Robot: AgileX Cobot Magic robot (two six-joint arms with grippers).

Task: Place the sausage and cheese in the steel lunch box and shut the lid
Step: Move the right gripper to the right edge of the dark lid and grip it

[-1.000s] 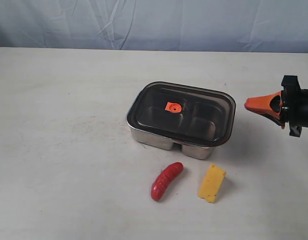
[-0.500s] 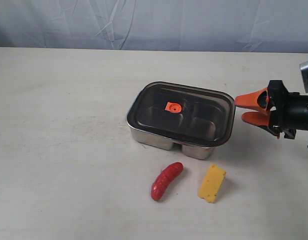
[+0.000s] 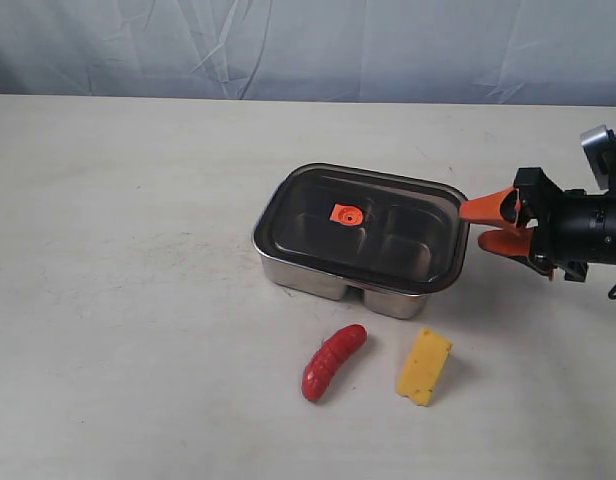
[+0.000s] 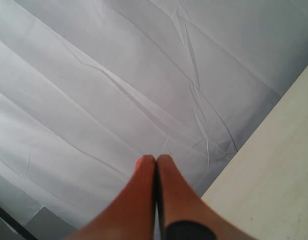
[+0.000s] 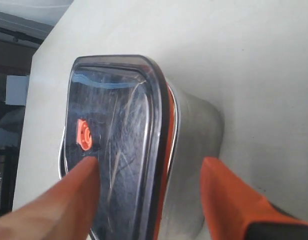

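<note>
One finger of the robot's right gripper sits beside the side of the steel lunch box under the lid, so it should pinch only the lid's rim (image 3: 461, 232) and lift the lid off first.
The steel lunch box (image 3: 306, 276) stands mid-table with the dark lid (image 3: 408, 232) resting on it, its orange valve (image 3: 345, 213) on top. In front of the box lie the red sausage (image 3: 334, 361) and the yellow cheese (image 3: 424, 366). My right gripper (image 3: 475, 225) is open at the box's right end. In the right wrist view, one finger (image 5: 69, 200) is over the lid (image 5: 119, 135) and the other finger (image 5: 234, 200) is beside the steel wall (image 5: 194, 150), neither pressing on it. My left gripper (image 4: 155, 160) is shut, empty, and aimed at the backdrop.
The box, sausage and cheese lie on a white table (image 3: 138, 250). A wrinkled pale sheet (image 3: 308, 45) hangs along its far edge. The left arm does not show in the exterior view.
My right gripper went from shut to open and moved slightly left, from just right of the box to its right end, where its fingers now straddle the lid's rim. Sausage, cheese and box have not moved.
</note>
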